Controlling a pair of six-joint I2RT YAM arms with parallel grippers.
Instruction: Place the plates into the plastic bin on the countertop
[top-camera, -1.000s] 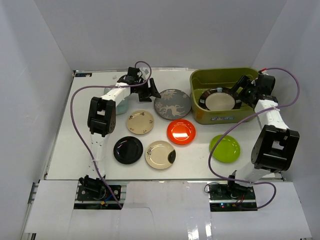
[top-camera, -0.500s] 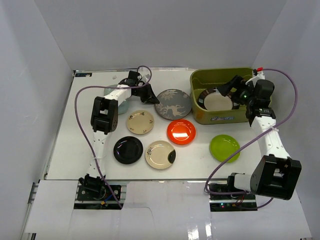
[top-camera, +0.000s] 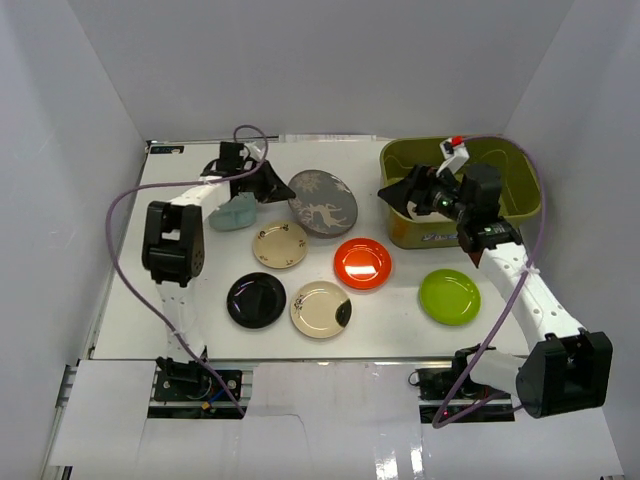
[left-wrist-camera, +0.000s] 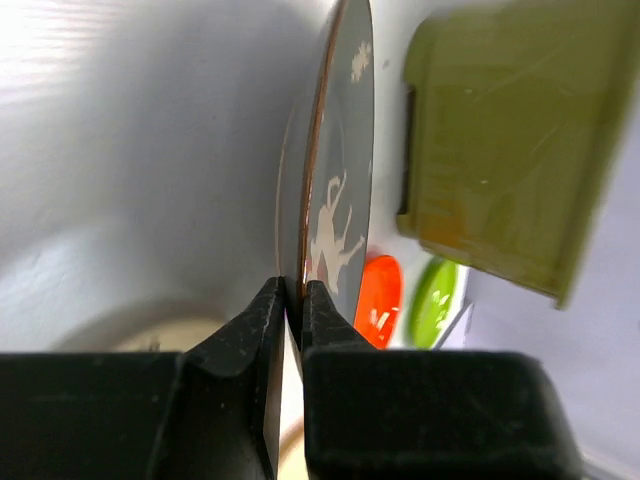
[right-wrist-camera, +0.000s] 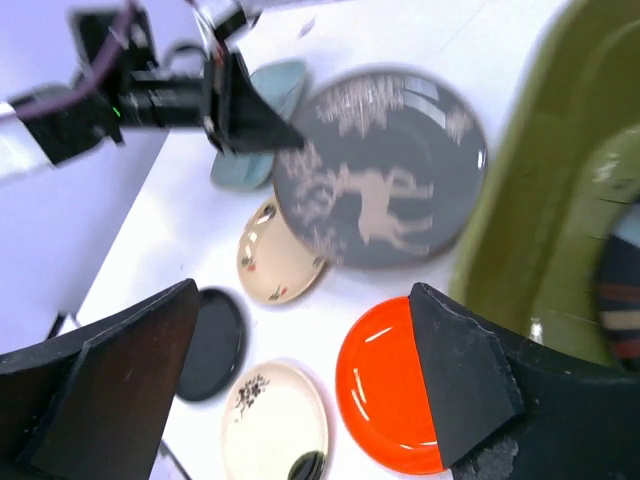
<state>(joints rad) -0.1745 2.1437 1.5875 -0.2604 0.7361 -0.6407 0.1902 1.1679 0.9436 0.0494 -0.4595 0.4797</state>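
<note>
My right gripper is to grab the grey deer-pattern plate next by its rim (top-camera: 356, 207) (right-wrist-camera: 474, 205) nearest the olive plastic bin, across from my left gripper.
My left gripper (top-camera: 275, 187) is shut on the left rim of the grey deer-pattern plate (top-camera: 323, 203), which is tilted up off the countertop (top-camera: 150, 300). The left wrist view shows that plate (left-wrist-camera: 345, 200) edge-on between the fingers (left-wrist-camera: 262, 320). My right gripper (top-camera: 402, 192) hangs open and holds nothing, at the left wall of the olive plastic bin (top-camera: 500, 146), above the orange-red plate (right-wrist-camera: 385, 400). Flat on the countertop lie a pale-green plate (top-camera: 235, 212), a tan one (top-camera: 280, 244), a black one (top-camera: 256, 300), a cream one (top-camera: 320, 309) and a lime one (top-camera: 449, 297).
A dark plate (right-wrist-camera: 620, 290) lies inside the bin (right-wrist-camera: 570, 150). White walls close in the countertop on three sides. Purple cables loop from both arms. The left arm (right-wrist-camera: 150, 100) reaches across the back left of the table.
My left gripper has shut on the grey plate's rim and tipped it up, shifting left. My right arm has drawn out of the bin toward the left, leaving a plate inside.
</note>
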